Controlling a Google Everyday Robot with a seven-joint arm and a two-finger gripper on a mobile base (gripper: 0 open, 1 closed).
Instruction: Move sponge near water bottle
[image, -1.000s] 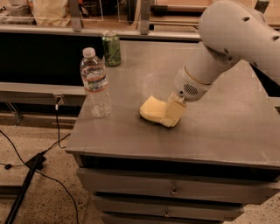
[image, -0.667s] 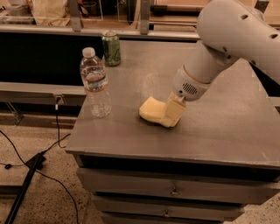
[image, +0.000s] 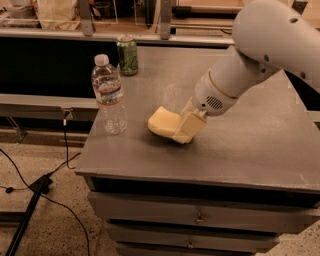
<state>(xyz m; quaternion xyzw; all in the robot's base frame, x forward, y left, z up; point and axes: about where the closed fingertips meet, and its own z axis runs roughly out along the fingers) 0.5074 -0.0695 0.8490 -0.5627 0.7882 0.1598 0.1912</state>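
Note:
I will let go of the pale yellow sponge on the grey table top against the base of the water bottle (image: 146, 122).
The pale yellow sponge (image: 161, 121) lies on the grey table top (image: 240, 145), a short way right of the water bottle (image: 108, 95). The bottle is clear with a white cap and a red-and-blue label, and it stands upright near the table's left edge. My gripper (image: 181, 131) comes down from the white arm (image: 250, 60) at the upper right. Its pale yellow fingers (image: 190, 125) are closed on the sponge's right end. The sponge's right part is hidden behind the fingers.
A green drink can (image: 127, 55) stands at the back of the table behind the bottle. Drawers (image: 200, 217) sit under the table top. A black cable (image: 30, 192) runs across the floor at the left. Shelves with items line the back.
The gripper and the sponge have shifted a little to the left, closer to the water bottle. The bottle and can have not moved.

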